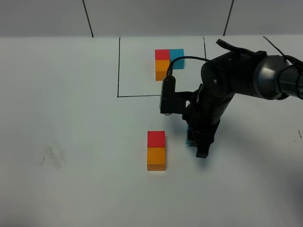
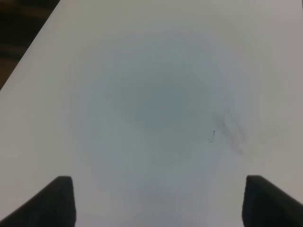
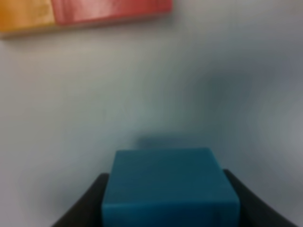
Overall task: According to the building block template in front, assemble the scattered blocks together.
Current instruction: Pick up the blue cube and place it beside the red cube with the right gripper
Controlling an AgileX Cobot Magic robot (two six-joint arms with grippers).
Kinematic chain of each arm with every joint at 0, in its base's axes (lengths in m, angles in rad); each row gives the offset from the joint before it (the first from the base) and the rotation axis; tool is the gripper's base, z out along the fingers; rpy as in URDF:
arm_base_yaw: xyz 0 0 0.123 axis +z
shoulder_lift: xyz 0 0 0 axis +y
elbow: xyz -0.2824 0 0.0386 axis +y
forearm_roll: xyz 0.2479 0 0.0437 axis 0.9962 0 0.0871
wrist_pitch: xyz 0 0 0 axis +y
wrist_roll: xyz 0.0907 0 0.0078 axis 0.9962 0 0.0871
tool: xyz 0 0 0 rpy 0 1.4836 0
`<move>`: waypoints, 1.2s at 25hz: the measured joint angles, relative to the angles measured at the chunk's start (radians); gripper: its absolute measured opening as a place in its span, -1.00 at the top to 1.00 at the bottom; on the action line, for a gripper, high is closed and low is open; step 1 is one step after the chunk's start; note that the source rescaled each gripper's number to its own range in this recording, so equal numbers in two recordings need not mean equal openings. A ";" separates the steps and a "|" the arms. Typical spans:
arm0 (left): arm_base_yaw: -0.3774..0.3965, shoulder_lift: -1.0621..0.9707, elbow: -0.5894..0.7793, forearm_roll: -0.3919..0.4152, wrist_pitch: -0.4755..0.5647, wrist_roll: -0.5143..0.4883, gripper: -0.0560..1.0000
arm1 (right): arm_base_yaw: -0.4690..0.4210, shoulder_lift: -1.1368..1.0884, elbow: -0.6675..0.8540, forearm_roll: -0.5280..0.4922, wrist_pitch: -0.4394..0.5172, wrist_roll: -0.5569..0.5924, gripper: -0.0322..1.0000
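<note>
I expect the loose blue cube will rest flush [image 1: 173, 141] [image 3: 116, 71] against the loose red cube's gripper-facing side once I let go with my right gripper.
The template sits inside a black-line frame [image 1: 118, 71] at the back: a red cube [image 1: 162, 54], a blue cube [image 1: 177, 57] and an orange cube [image 1: 162, 70] in an L. On the bare table, the loose red cube [image 1: 156, 138] and loose orange cube [image 1: 156, 158] touch in a line; both show in the right wrist view, red [image 3: 111, 9] and orange [image 3: 23, 16]. My right gripper [image 1: 196, 144] is shut on the loose blue cube [image 3: 170, 187], low over the table just right of the red cube, apart from it. My left gripper [image 2: 158, 203] is open and empty.
The white table [image 1: 71, 118] has a faint grey smudge [image 1: 53, 156] at the left, also seen in the left wrist view [image 2: 229, 132]. A table edge [image 2: 28, 52] shows in the left wrist view. More black lines [image 1: 204, 47] run right of the frame.
</note>
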 joint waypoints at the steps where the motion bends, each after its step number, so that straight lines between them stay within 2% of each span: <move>1: 0.000 0.000 0.000 0.000 0.000 0.000 -0.27 | 0.008 0.010 -0.012 0.000 0.000 0.000 0.55; 12: 0.000 0.000 0.000 0.000 0.000 0.000 -0.27 | 0.072 0.039 -0.060 0.001 -0.001 -0.001 0.55; 30: 0.000 0.000 0.000 0.000 0.000 0.000 -0.27 | 0.082 0.113 -0.070 0.019 -0.027 0.007 0.56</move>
